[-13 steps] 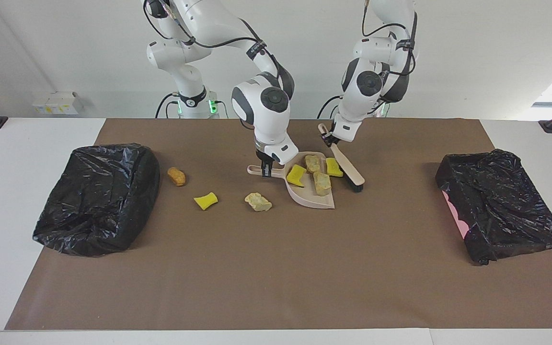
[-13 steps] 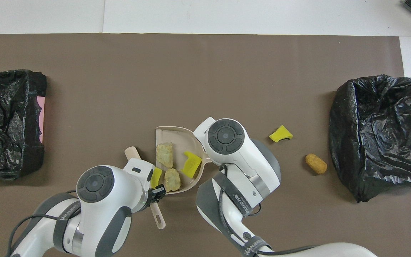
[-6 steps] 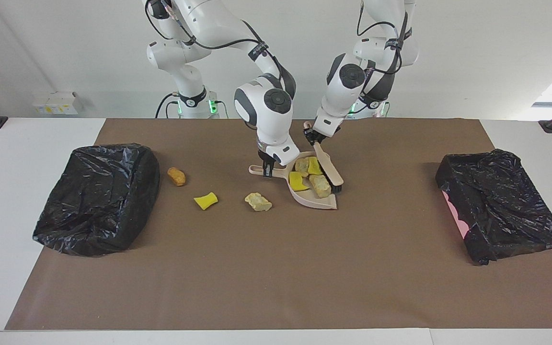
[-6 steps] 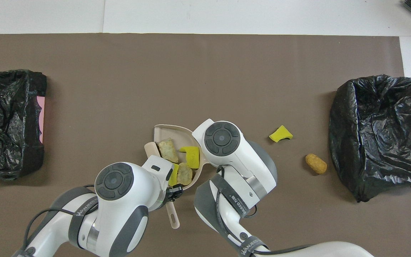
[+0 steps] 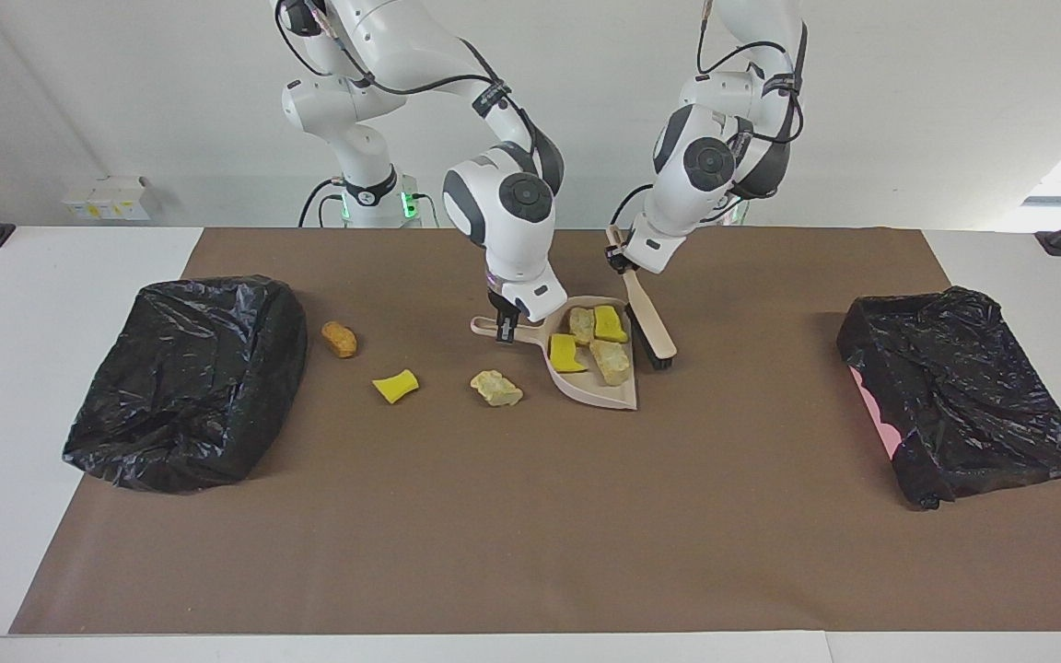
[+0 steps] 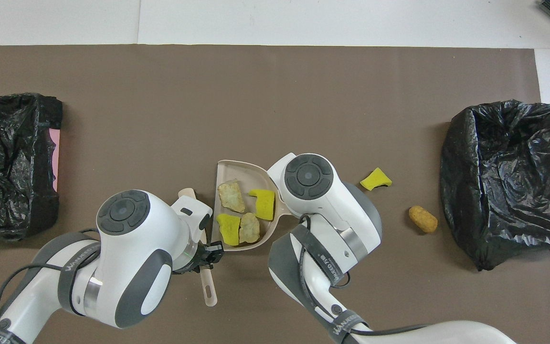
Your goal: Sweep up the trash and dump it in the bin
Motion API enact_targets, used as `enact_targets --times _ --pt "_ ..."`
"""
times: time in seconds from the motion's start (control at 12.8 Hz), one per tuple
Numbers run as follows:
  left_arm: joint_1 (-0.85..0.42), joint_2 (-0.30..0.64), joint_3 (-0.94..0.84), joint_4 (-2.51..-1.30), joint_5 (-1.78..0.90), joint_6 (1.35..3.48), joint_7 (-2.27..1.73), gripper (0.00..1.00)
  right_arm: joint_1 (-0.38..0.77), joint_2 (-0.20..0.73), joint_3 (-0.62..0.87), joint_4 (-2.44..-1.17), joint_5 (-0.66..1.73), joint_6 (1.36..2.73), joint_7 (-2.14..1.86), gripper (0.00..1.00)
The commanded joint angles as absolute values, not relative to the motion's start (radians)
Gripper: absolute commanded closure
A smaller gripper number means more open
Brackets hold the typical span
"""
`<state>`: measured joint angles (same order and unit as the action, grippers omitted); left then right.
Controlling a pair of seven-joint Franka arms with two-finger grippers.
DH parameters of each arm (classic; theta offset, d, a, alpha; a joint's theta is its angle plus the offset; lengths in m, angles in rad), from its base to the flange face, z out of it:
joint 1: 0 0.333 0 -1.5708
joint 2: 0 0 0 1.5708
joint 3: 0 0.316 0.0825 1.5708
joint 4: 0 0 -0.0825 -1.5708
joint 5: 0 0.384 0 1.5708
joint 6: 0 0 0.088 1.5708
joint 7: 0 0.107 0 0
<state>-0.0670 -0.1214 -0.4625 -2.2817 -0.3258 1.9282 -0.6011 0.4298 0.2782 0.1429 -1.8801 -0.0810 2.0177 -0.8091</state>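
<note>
My left gripper needs to put the beige brush down on the bare brown mat [image 6: 247,303] between my two arms.
A beige dustpan [image 5: 600,391] lies on the brown mat and holds two yellow sponge pieces [image 5: 565,353] and two pale beige chunks [image 5: 611,361]. My right gripper [image 5: 505,327] is shut on the dustpan's handle. My left gripper [image 5: 620,261] is shut on the handle of a beige brush [image 5: 650,330], whose black bristles sit beside the pan toward the left arm's end. Loose trash lies toward the right arm's end: a beige chunk [image 5: 496,388], a yellow piece [image 5: 396,385] and an orange-brown nugget [image 5: 339,339]. In the overhead view the pan [image 6: 237,169], brush handle [image 6: 208,289], yellow piece [image 6: 375,178] and nugget [image 6: 423,219] show; the loose chunk is hidden.
A bin lined with a black bag [image 5: 185,382] stands at the right arm's end of the mat, close to the nugget. A second black-bagged bin [image 5: 959,405] with a pink edge stands at the left arm's end. Both show in the overhead view [image 6: 506,181] [image 6: 10,162].
The brush pushed the pieces deeper into the pan, then drew back to beside the pan. The pan shifted slightly toward the right arm's end. The loose pieces have not moved.
</note>
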Motion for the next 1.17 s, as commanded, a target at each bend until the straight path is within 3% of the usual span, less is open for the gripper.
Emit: enact_targets --times 0.0,0.47,0.78,1.09 --pt "-0.06 -0.138 -0.462 -2.269 -0.292 1.896 -0.591 1.0 0.365 0.23 0.15 -1.881 -0.069 1.973 -0.856 1.0" --pt "-0.072 -0.208 -0.534 -2.316 -0.273 1.905 -0.595 1.0 0.155 0.198 0.15 -1.803 -0.057 1.849 -1.132 1.0" --pt "-0.083 -0.354 -0.667 -2.425 -0.337 1.91 -0.594 1.0 -0.006 0.196 0.147 -1.753 -0.037 1.796 -1.319 1.0" --pt "-0.084 -0.377 -0.759 -2.44 -0.437 1.916 -0.595 1.0 -0.197 0.213 0.146 -1.72 -0.038 1.795 -1.515 1.0"
